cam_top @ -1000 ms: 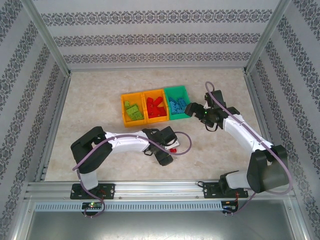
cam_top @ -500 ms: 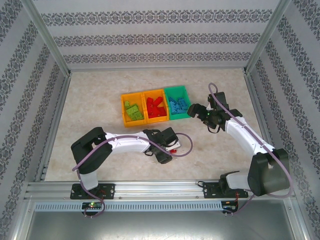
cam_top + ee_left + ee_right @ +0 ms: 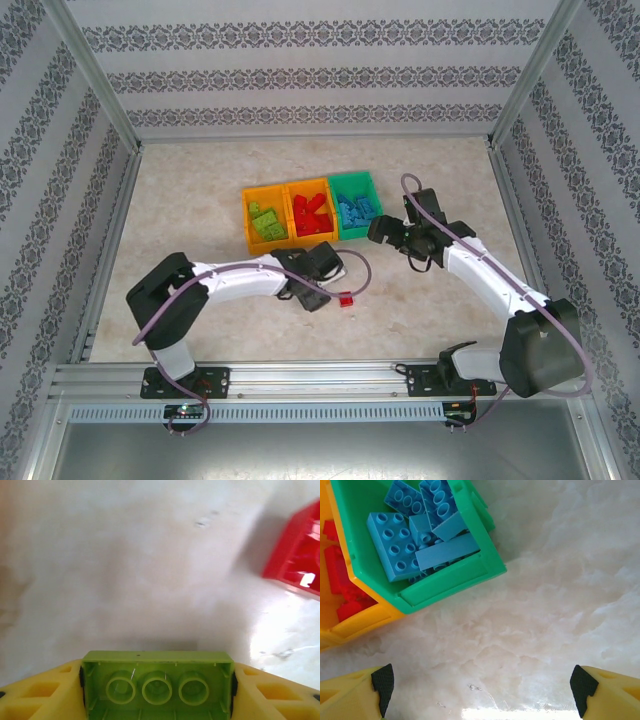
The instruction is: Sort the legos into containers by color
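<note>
Next, I release the lime green lego from my left gripper on the pile of lime legos inside their orange bin [image 3: 267, 227].
My left gripper [image 3: 156, 680] is shut on a lime green lego [image 3: 156, 657], its hollow underside facing the camera, between the yellow fingers [image 3: 40, 690]. In the top view the left gripper [image 3: 311, 296] is in front of the containers, just left of a loose red lego [image 3: 347, 299] on the table; the same red lego [image 3: 297, 555] is at the right of the left wrist view. My right gripper [image 3: 384, 229] hangs open and empty beside the green bin [image 3: 352, 180]. Below it lies bare table between the fingertips [image 3: 382, 682]. Blue legos [image 3: 395, 545] fill the green bin [image 3: 450, 582].
The three joined bins stand mid-table: the left orange bin [image 3: 247, 215] holds lime legos, the middle orange bin [image 3: 311, 237] red ones [image 3: 340, 575]. Metal frame posts and patterned walls enclose the table. Bare table lies on both sides of the bins.
The left gripper closed on the lime lego and drew back left, uncovering the red lego. The right gripper shifted slightly nearer, away from the green bin.
</note>
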{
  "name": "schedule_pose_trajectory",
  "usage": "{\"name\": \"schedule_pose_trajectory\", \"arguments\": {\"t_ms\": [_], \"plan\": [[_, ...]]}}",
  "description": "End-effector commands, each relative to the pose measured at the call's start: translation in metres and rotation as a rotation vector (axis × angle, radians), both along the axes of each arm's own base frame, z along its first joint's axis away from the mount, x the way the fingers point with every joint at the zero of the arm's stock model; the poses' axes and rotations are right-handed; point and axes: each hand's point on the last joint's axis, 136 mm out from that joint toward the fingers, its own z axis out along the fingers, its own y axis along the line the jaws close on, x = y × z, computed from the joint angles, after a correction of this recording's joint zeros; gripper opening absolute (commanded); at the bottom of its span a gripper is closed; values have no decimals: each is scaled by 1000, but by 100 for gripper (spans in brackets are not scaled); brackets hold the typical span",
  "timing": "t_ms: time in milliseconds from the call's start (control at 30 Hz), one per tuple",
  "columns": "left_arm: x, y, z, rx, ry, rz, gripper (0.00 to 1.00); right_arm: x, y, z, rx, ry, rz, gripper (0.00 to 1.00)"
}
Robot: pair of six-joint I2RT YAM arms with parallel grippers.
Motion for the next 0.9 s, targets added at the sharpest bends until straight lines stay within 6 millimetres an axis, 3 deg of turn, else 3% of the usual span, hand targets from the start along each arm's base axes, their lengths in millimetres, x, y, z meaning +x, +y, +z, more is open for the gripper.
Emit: {"name": "schedule_pose_trajectory", "arguments": {"t_ms": [0,200,333,600,867], "plan": [[17,24,30,1,-73,88,58,-11,-4,-11,-70,24,3,93],[56,62,68,-78,-136,251,57,-23,15,-22,-114,47,65,93],[86,91,81,-95,-145,368,58,-31,30,-28,-143,63,114,93],[140,125,74,-91,-63,592,55,-59,63,-47,-223,127,237,92],[166,146,61,-114,0,780,56,-89,91,-60,-272,168,384,89]]}}
